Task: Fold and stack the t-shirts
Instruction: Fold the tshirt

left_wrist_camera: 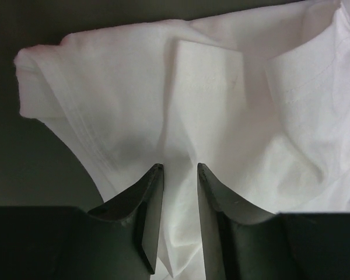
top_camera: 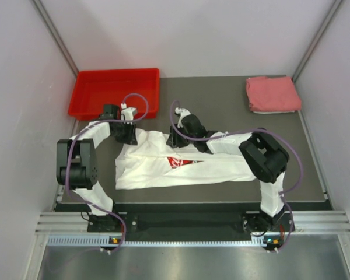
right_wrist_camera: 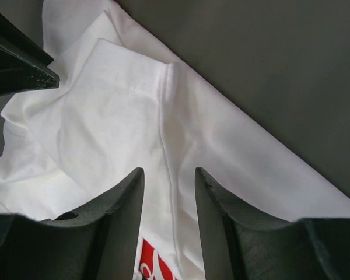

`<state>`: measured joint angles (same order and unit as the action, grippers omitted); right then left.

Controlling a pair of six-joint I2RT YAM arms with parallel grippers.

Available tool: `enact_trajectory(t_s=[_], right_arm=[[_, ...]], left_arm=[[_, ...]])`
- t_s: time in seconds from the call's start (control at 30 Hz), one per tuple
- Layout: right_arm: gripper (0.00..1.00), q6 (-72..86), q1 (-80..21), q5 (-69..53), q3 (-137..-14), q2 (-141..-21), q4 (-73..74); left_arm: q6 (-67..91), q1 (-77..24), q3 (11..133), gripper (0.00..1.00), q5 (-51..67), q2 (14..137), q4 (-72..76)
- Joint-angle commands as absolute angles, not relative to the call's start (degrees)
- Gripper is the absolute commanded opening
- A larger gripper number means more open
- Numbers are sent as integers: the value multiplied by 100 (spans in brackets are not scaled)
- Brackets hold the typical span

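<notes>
The white t-shirt's turned-in flap is rumpled under my right gripper, so my left gripper should pinch the flap's outer edge (left_wrist_camera: 170, 125) while my right gripper pulls the flap flat.
The white t-shirt (top_camera: 163, 163) with a red printed logo (top_camera: 181, 161) lies partly folded across the middle of the dark table. My left gripper (top_camera: 128, 134) is at its upper left corner. In the left wrist view the jaws (left_wrist_camera: 180, 169) stand narrowly apart, with bunched white cloth (left_wrist_camera: 181, 116) between them and creases running into the gap. My right gripper (top_camera: 178, 139) is at the shirt's upper edge. Its jaws (right_wrist_camera: 169, 172) stand apart over flat cloth and a seam (right_wrist_camera: 163, 134). The folded pink-red t-shirt (top_camera: 272, 93) lies at the back right corner.
A rigid red plastic bin (top_camera: 115, 92) stands at the back left, just behind the left gripper. White walls enclose the table on three sides. The left arm's finger (right_wrist_camera: 17, 64) shows at the upper left of the right wrist view.
</notes>
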<state>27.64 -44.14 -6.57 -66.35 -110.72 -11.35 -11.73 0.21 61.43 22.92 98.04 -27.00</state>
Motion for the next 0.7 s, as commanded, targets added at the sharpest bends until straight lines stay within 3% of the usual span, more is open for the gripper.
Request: enact_trajectory(t_s=[0.0, 0.2, 0.33, 0.4, 0.43, 0.67], right_arm=[[40, 3014, -4456, -949, -6873, -11284, -1494], [38, 3296, -4456, -1336, -6935, -11672, -1564], [12, 3322, -4430, -1284, -6882, -11637, -1626], [4, 3392, -4386, -1257, -6786, -11514, -1670], [0, 3427, -4360, -1248, -6750, -11461, -1679], [0, 3638, -4315, -1178, -6216, -10882, -1538]], left_arm=[[-1037, 18, 6100, 34, 2382, 9853, -2391], [-1028, -211, 6065, 24, 2610, 9905, -2434], [-1054, -211, 6064, 15, 2733, 9923, -2513], [-1090, -211, 6064, 0, 2593, 9914, -2531], [-1099, -202, 6047, 0, 2532, 9897, -2523], [-1020, -202, 5766, 0, 1855, 9405, -2189]])
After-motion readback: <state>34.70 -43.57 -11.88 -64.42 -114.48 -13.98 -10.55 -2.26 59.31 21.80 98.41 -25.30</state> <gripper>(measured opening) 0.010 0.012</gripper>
